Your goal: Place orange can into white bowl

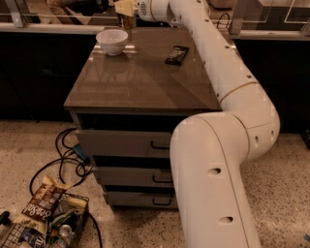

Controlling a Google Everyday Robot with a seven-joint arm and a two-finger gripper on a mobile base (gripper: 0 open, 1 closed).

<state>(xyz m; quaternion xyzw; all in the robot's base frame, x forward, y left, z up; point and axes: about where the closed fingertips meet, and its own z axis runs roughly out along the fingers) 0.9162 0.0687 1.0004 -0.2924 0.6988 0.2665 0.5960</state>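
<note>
My gripper is holding the orange can, now hanging upright beside the bowl's rim. It will let go of it in the white bowl [106, 37], by the rim farthest from the dark wrapper.
The white bowl [112, 41] stands at the far left corner of the brown cabinet top [140, 77]. My gripper [125, 9] is at the far edge of the top, just right of and behind the bowl, a little above it. It is shut on the orange can [127, 22], which is held upright between the fingers, with its bottom close to the surface beside the bowl's rim. The can's top is hidden by the gripper.
A flat dark snack-bar wrapper [177, 54] lies on the top at the far right. My white arm [218, 72] reaches across the right side. The cabinet has three drawers [126, 143]. Cables and a wire basket of snacks [43, 218] lie on the floor at left.
</note>
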